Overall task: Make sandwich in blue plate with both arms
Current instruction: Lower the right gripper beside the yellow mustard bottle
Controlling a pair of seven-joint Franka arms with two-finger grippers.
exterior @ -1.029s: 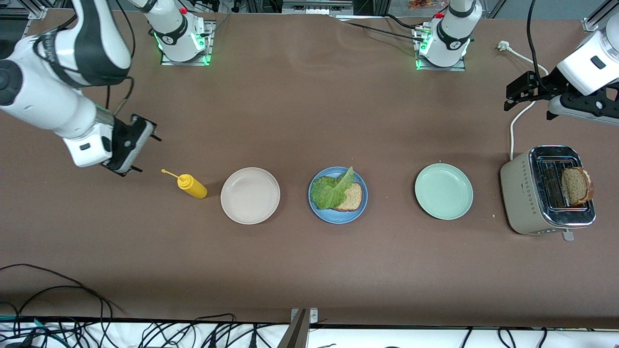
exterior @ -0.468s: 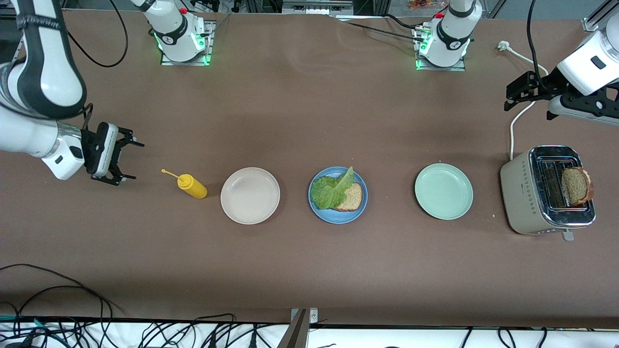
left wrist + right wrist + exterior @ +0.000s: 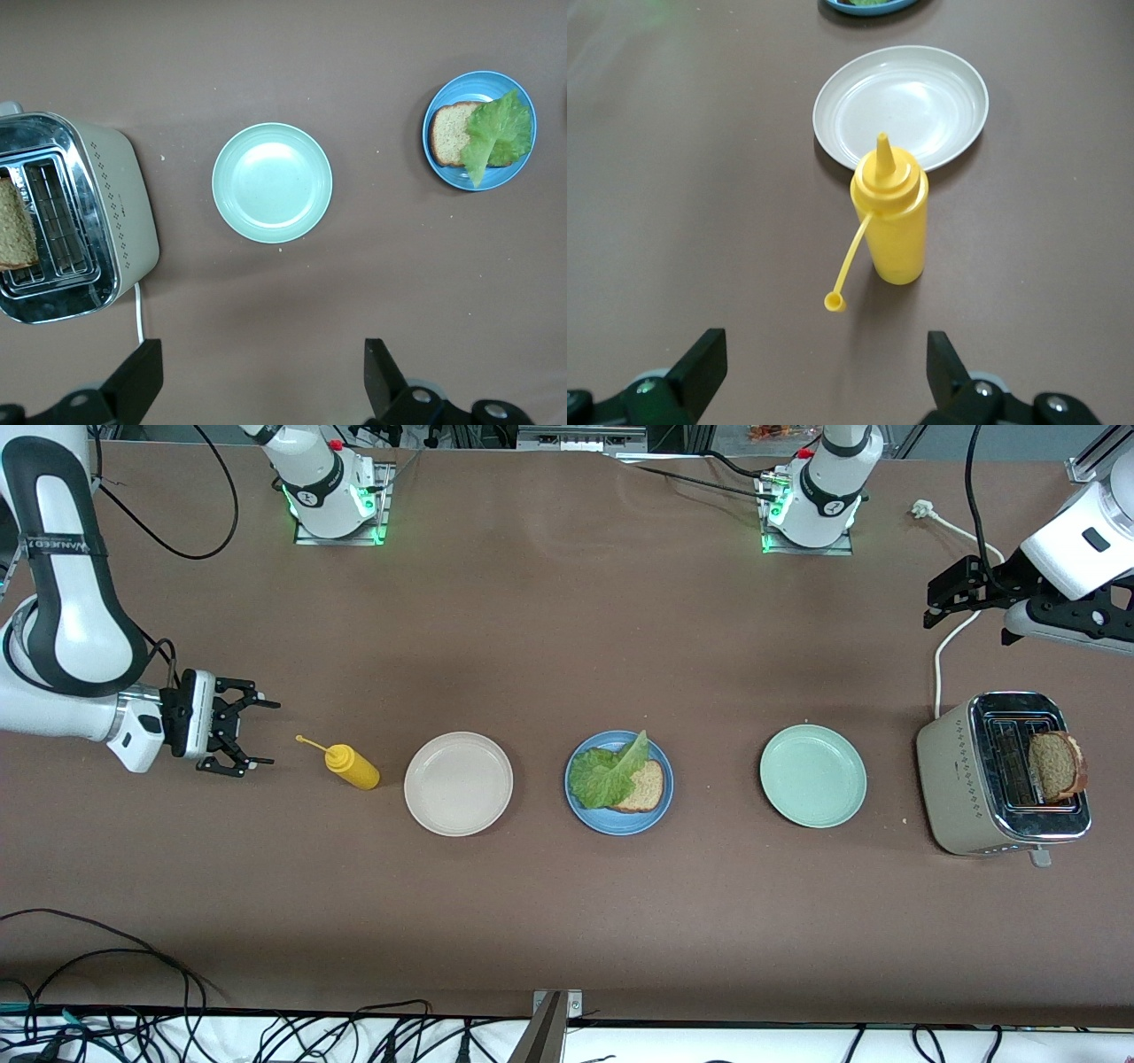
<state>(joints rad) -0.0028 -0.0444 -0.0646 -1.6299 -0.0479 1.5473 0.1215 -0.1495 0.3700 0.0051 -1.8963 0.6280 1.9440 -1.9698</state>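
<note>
Next, my right gripper grips the yellow squeeze bottle on the lower half (image 3: 363, 772) (image 3: 899, 252) of its body, well below its nozzle and dangling cap.
The blue plate (image 3: 611, 822) sits mid-table and holds one slice of brown bread (image 3: 648, 788) with a green lettuce leaf (image 3: 605, 775) partly over it. A second bread slice (image 3: 1056, 764) stands in the toaster (image 3: 952, 779) at the left arm's end. My left gripper (image 3: 935, 602) hangs open over the table by the toaster's cord, holding nothing. In the left wrist view the blue plate (image 3: 472, 87) lies beside the mint plate (image 3: 272, 182). My right gripper (image 3: 268, 734) is open, low by the table, facing a yellow squeeze bottle (image 3: 353, 767), with a gap between them.
A beige-white plate (image 3: 458, 783) lies between the bottle and the blue plate. The pale mint plate (image 3: 813, 776) lies between the blue plate and the toaster. A white cord (image 3: 941, 638) runs from the toaster toward the left arm's base. The bottle's cap (image 3: 835, 302) dangles on a strap.
The right arm has swung down and turned its open gripper to face the yellow bottle, now lower and closer to it. The left arm has not moved.
</note>
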